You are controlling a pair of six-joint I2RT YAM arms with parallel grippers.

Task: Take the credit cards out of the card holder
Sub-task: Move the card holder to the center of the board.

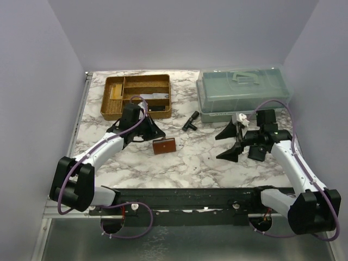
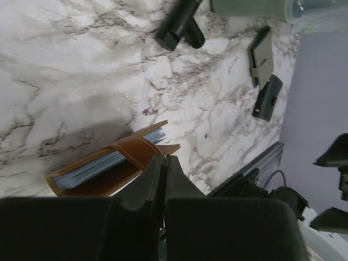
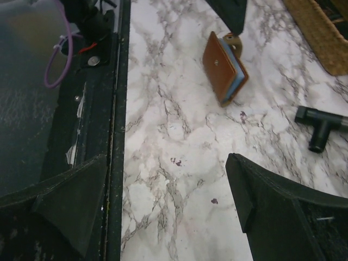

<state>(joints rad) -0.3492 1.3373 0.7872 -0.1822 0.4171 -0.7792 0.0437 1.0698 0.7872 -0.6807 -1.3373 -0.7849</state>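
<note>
The card holder stands on edge and my left gripper's fingers meet only the end of the strap, so next I back off and take the cover (image 1: 165, 147) by its edge.
The reddish-brown card holder (image 1: 163, 145) is tipped up on its edge, its strap unbuttoned and drawn up to my left gripper's tips. Light blue edges of the thin plastic sleeves (image 2: 103, 163) show stacked inside it, and again from the right wrist. My left gripper (image 1: 151, 132) is shut, its tips (image 2: 165, 157) right at the strap's free end. Whether the strap is pinched between them does not show. My right gripper (image 1: 231, 144) hovers wide open over bare marble to the holder's right, nothing between its fingers (image 3: 167, 163).
A gold-brown divided tray (image 1: 137, 96) stands at the back left and a clear lidded box (image 1: 242, 89) at the back right. A black T-shaped piece (image 1: 190, 120) lies between them. The black rail (image 1: 185, 198) runs along the near edge.
</note>
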